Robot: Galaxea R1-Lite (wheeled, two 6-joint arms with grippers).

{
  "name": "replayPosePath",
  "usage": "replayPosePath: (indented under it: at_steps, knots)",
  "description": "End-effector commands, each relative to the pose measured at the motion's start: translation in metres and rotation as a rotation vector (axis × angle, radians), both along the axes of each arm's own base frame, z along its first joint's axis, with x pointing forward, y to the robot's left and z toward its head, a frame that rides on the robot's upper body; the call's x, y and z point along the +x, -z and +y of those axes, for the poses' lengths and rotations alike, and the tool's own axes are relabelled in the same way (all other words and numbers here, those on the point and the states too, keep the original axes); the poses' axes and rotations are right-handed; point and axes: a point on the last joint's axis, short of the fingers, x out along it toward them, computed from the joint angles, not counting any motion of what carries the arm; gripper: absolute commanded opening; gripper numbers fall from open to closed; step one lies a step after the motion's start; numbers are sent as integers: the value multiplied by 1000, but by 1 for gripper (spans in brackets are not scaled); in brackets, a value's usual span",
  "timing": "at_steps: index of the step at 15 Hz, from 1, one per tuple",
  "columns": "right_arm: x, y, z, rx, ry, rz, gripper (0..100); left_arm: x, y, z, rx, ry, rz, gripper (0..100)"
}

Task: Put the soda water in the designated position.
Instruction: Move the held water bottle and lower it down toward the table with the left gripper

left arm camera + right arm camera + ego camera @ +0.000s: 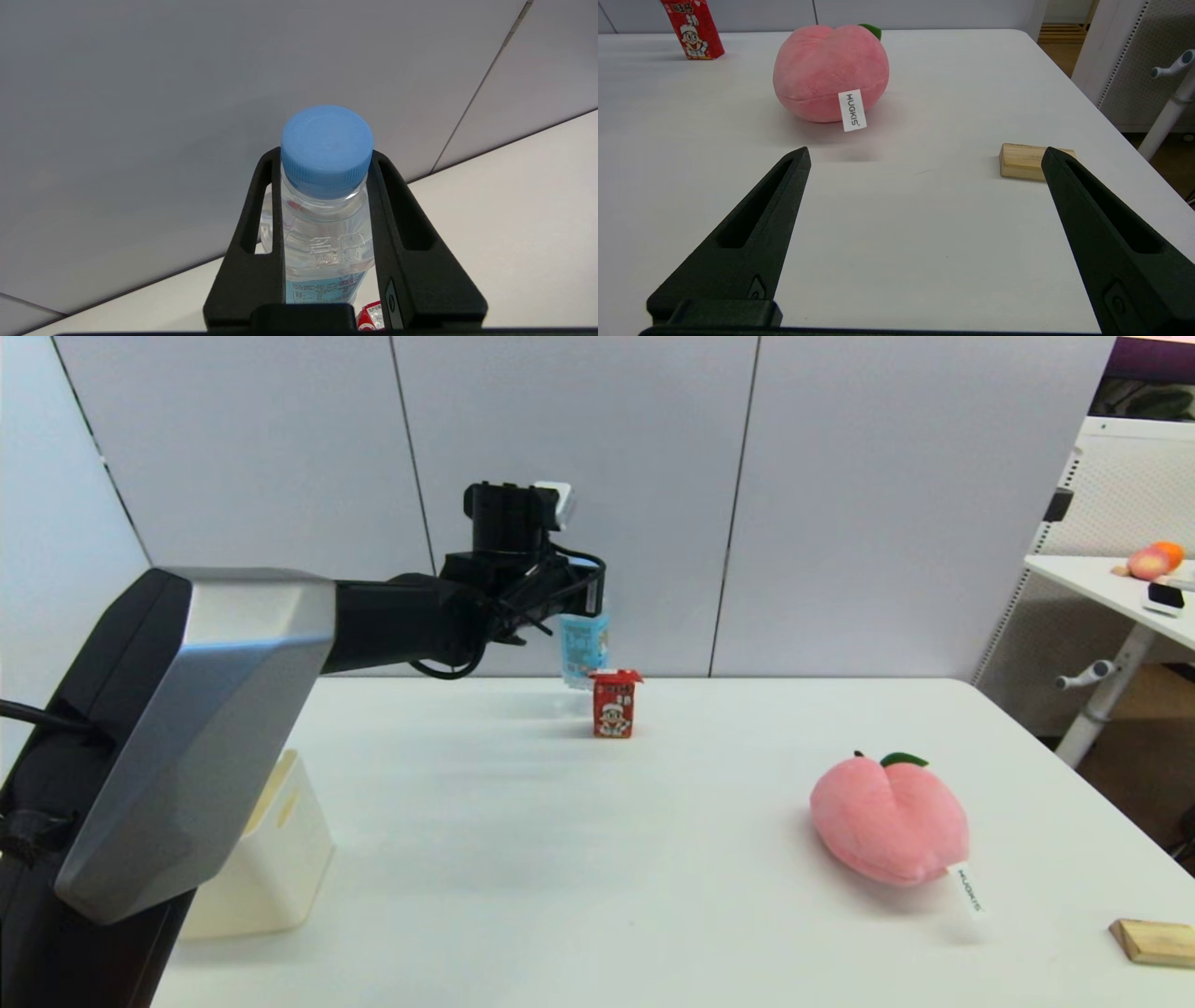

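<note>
The robot's left gripper needs to set the soda water down on the white table [616,698] just behind the red drink carton.
The soda water [583,651] is a clear bottle with a light blue cap and blue-and-white label, hanging above the far part of the white table. My left gripper [586,599] is shut on its neck. In the left wrist view the soda water [325,205] stands between the two black fingers [397,224], with my left gripper [325,161] closed just under the cap. A bare white tabletop [523,840] lies in front of it. My right gripper [924,156] is open, low over the table's near right part, holding nothing.
A small red drink carton [615,704] stands just below and right of the bottle. A pink plush peach [888,819] lies at the right, a wooden block [1156,941] at the near right edge, and a cream bin [271,854] at the left.
</note>
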Motion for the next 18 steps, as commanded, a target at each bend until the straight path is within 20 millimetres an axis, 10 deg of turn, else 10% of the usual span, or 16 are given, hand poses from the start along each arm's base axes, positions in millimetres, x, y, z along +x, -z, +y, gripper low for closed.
replayPosePath:
  at_steps: [1,18]
  knots:
    - [0,0,0,0,0,0,100,-1,2,-4,1,9,4,0]
    - [0,0,0,0,0,0,100,-13,12,-31,9,65,22,0]
